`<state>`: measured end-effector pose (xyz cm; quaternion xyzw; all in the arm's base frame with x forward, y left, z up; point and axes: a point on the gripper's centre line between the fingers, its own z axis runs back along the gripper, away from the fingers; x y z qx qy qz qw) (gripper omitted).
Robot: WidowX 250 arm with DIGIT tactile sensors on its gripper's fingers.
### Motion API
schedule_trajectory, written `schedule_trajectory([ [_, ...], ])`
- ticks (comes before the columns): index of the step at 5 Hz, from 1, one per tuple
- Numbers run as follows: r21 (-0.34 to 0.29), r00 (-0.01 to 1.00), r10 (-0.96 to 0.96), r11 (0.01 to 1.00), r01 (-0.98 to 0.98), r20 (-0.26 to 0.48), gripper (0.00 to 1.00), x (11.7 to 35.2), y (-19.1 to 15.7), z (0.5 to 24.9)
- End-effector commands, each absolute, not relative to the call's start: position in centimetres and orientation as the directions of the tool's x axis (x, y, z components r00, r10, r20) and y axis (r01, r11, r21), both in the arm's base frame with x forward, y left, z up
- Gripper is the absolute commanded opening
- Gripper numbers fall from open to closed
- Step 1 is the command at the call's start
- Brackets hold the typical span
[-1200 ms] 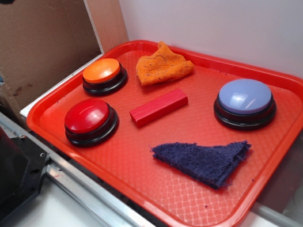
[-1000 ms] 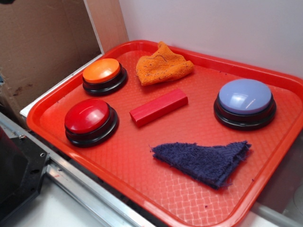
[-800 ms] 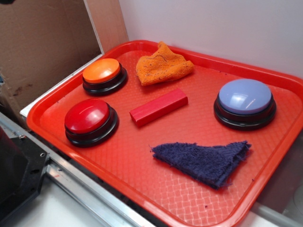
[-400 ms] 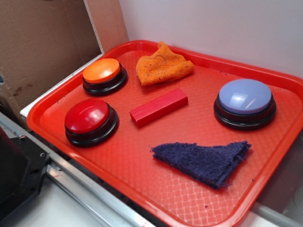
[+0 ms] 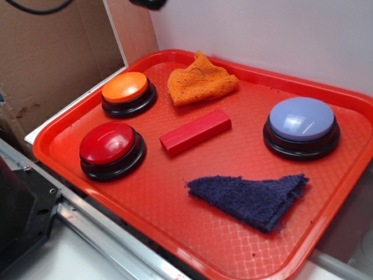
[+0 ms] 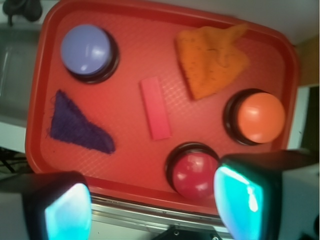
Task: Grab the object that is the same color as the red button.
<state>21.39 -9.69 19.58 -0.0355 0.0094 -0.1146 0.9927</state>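
The red block matches the red button's color, so my gripper needs to close across the half nearer the red button (image 5: 183,140) (image 6: 158,121) on that block.
The red block (image 5: 196,132) lies flat in the middle of the red tray (image 5: 175,221); in the wrist view the block (image 6: 155,115) lies lengthwise near the centre. The red button (image 5: 108,144) sits on its black base at the tray's front left and shows in the wrist view (image 6: 194,173) low, right of centre. My gripper (image 6: 152,210) is open and empty, high above the tray's near edge, with its jaws wide apart. In the exterior view only a dark part of the arm (image 5: 148,3) shows at the top edge.
An orange button (image 5: 126,88) sits at the tray's back left, a pale blue button (image 5: 301,121) at the right. An orange cloth (image 5: 200,81) lies at the back, a dark blue cloth (image 5: 252,198) at the front. A cardboard wall (image 5: 52,52) stands left, a metal rail (image 5: 99,233) in front.
A dark part of the arm and a cable have come into the exterior view at the top edge. The block, buttons and cloths have not moved.
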Motion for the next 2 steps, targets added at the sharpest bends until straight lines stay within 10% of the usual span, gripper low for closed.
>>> schedule_trajectory([
  [1,-0.078,0.973,-0.225,0.971,0.228,0.046,1.00,21.7,-10.3,20.9],
  [2,-0.057,0.911,-0.410,0.909,0.413,0.049,1.00,16.6,-14.4,18.0],
])
